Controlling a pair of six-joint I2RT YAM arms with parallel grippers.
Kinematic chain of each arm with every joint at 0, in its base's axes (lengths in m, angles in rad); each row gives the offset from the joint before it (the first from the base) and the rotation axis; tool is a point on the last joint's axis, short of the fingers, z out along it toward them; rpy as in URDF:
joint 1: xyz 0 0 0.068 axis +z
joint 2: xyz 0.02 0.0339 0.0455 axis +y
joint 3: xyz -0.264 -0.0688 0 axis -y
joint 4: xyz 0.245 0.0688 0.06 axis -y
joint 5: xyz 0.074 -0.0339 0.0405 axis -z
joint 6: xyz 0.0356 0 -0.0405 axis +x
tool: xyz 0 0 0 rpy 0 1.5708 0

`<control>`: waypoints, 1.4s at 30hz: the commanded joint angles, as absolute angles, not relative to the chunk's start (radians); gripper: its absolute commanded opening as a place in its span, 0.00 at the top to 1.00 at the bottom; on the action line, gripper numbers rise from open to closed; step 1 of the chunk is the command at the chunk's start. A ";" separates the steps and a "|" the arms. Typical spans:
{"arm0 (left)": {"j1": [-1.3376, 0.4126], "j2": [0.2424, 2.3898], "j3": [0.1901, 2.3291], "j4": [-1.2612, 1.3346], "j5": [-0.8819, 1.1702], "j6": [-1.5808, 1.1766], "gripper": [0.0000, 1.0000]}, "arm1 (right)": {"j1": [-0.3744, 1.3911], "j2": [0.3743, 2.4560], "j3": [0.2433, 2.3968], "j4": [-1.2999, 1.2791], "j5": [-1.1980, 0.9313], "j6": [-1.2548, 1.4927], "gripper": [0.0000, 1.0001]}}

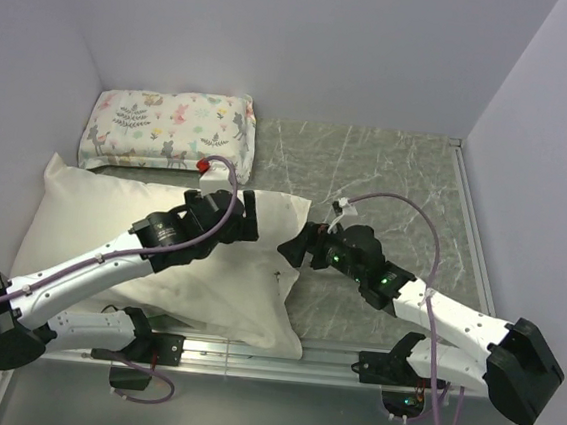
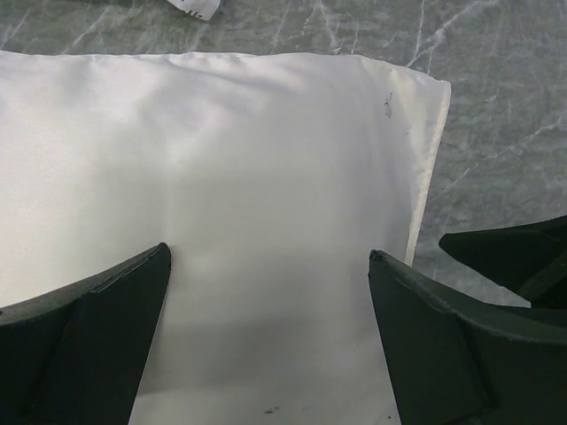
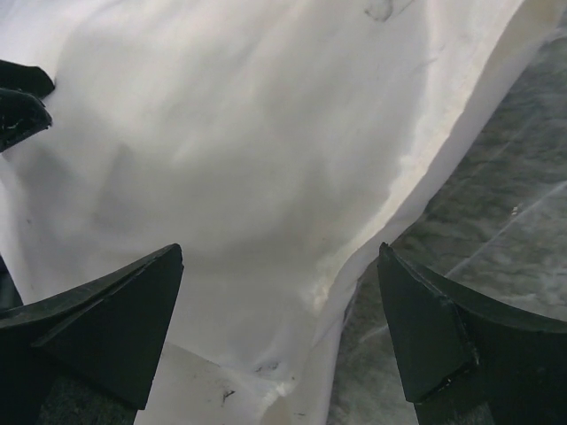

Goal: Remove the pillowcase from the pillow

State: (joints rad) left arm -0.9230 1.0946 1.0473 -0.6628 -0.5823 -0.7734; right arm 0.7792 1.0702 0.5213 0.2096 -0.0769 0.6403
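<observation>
The pillowcase's hem lies flat on the whiter layer, so my left gripper will hold up the hem while my right gripper takes the whiter layer (image 3: 406, 211) under it.
The cream pillowcase (image 1: 92, 214) lies on the left half of the table, flat and limp, with no pillow inside it. My left gripper (image 1: 251, 219) hovers open over the case's far right part, its jaws straddling smooth fabric (image 2: 266, 150) and holding nothing. My right gripper (image 1: 292, 249) is open at the case's right edge; the hemmed edge (image 3: 319, 288) runs between its jaws. A whiter flat patch (image 3: 195, 390) shows under that hem.
A floral-and-animal printed pillow (image 1: 166, 131) lies against the back wall at the left. Grey marbled tabletop (image 1: 398, 173) stretches to the right of the case. Walls close in on three sides. The right gripper's fingers (image 2: 514, 257) show in the left wrist view.
</observation>
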 commanded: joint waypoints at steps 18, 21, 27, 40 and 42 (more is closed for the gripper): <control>-0.959 0.962 0.983 -0.615 -0.514 -0.784 0.01 | 0.784 1.123 0.560 0.264 -0.115 0.690 0.11; -0.959 0.954 0.973 -0.618 -0.509 -0.776 0.01 | 0.784 1.063 0.532 0.224 -0.040 0.681 0.03; -0.959 0.945 0.965 -0.603 -0.495 -0.772 0.01 | 0.785 1.120 0.491 0.354 -0.159 0.747 0.01; -0.959 0.985 0.942 -0.723 -0.689 -0.977 0.03 | 0.813 1.238 0.555 0.463 -0.261 0.801 0.05; -0.959 0.991 0.931 -0.698 -0.698 -0.982 0.04 | 0.816 1.261 0.587 0.477 -0.276 0.811 0.19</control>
State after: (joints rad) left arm -0.9543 0.9802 0.9558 -0.6853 -0.6296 -0.9222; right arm 0.8005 1.2293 0.5205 0.3882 -0.2214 0.7849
